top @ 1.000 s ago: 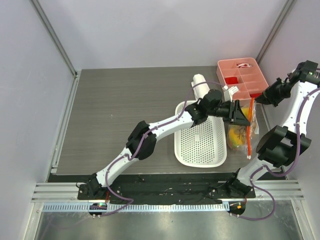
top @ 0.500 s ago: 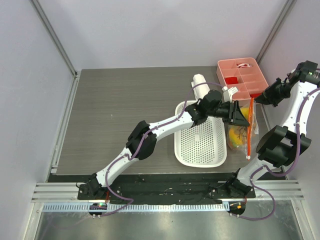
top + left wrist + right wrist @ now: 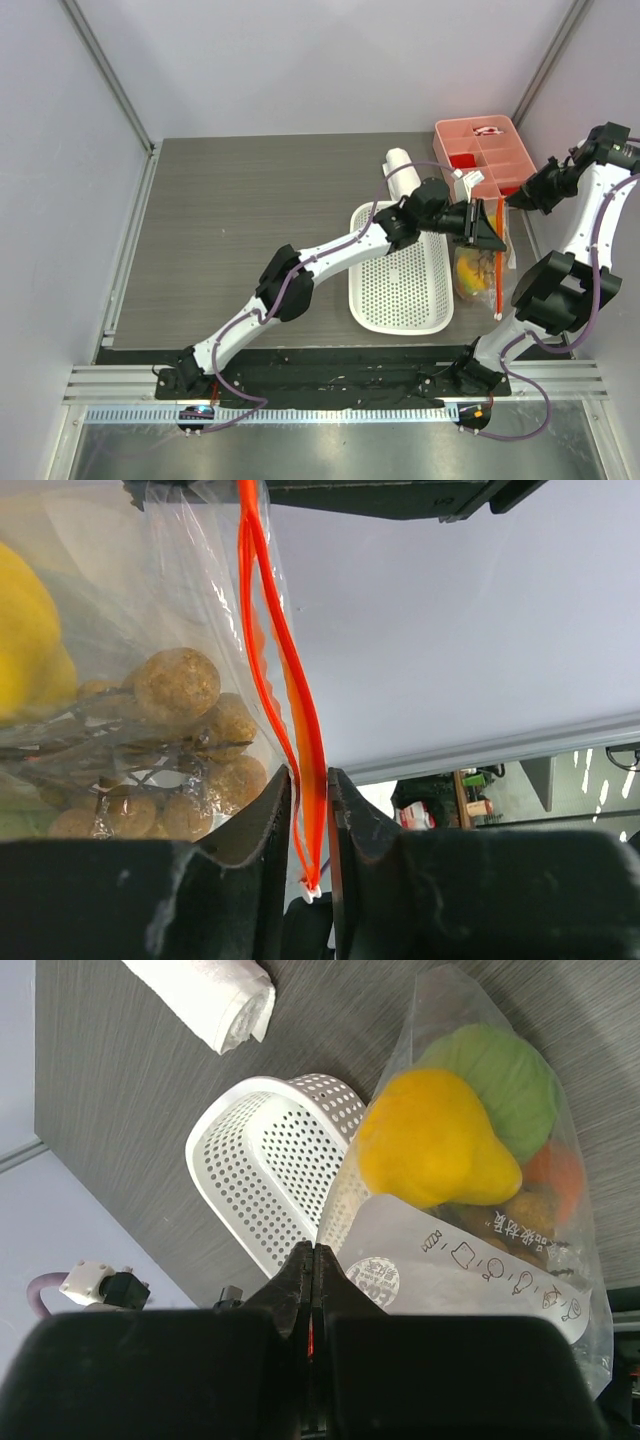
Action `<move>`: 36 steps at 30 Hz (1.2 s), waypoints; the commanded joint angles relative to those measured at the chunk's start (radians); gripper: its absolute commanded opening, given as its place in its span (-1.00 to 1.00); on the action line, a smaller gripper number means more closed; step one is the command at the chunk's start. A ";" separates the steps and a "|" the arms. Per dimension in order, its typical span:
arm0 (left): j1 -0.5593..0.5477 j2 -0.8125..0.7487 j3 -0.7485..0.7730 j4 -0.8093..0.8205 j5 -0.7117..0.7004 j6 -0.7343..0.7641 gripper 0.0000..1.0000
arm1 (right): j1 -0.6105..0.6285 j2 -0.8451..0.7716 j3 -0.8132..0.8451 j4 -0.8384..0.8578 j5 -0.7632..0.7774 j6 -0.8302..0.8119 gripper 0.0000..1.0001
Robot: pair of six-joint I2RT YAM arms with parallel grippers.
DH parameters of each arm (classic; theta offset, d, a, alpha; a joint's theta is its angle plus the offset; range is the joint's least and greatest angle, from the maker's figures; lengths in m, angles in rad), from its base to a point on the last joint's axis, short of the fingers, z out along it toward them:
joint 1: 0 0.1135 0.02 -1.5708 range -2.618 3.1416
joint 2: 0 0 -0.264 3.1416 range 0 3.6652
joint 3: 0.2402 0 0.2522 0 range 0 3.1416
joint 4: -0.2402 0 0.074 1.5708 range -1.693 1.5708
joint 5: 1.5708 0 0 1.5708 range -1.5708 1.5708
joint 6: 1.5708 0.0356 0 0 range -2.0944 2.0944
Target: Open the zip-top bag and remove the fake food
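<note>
Both edges of the zip strip are between my left gripper's fingers, so I should open my left gripper wider and take only the edge nearer the basket (image 3: 284,742).
The zip-top bag (image 3: 478,268) hangs upright at the table's right side, its orange-red zip strip (image 3: 497,260) running down its edge. My right gripper (image 3: 512,200) is shut on the bag's upper edge; in the right wrist view a sliver of red shows between its closed jaws (image 3: 314,1250). My left gripper (image 3: 492,232) reaches in from the left. Its jaws (image 3: 307,775) stand narrowly apart with the zip strip (image 3: 285,660) between them. The fake food is inside the bag: a yellow fruit (image 3: 430,1140), a green fruit (image 3: 500,1070), an orange one (image 3: 555,1175) and brown longans (image 3: 180,685).
A white perforated basket (image 3: 400,285) lies just left of the bag, under my left forearm. A pink compartment tray (image 3: 485,155) stands at the back right. A rolled white cloth (image 3: 402,165) lies behind the basket. The enclosure wall is close on the right.
My left gripper's jaws have narrowed around the zip strip and the gripper has edged slightly up and right. My right gripper stays shut on the bag.
</note>
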 commanded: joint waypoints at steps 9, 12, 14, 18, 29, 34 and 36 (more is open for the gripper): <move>-0.002 -0.054 -0.044 0.020 0.012 0.021 -0.05 | 0.013 -0.055 -0.014 -0.048 -0.018 -0.009 -0.98; 0.012 -0.126 -0.140 0.051 0.012 0.042 0.04 | 0.013 -0.054 -0.010 -0.048 -0.018 -0.009 -0.98; 0.023 -0.171 -0.213 0.075 0.001 0.045 0.01 | 0.013 -0.049 -0.004 -0.049 -0.017 -0.011 -0.98; 0.025 -0.157 -0.203 0.068 0.004 0.052 -0.26 | 0.013 -0.046 0.001 -0.052 -0.018 -0.012 -0.98; 0.026 -0.189 -0.262 0.147 0.021 0.018 -0.13 | 0.013 -0.041 0.003 -0.055 -0.015 -0.017 -0.98; 0.038 -0.179 -0.250 0.161 0.024 -0.011 -0.20 | 0.013 -0.038 0.006 -0.055 -0.015 -0.015 -0.98; 0.037 -0.160 -0.220 0.141 0.023 -0.010 -0.18 | 0.013 -0.038 0.006 -0.054 -0.015 -0.017 -0.98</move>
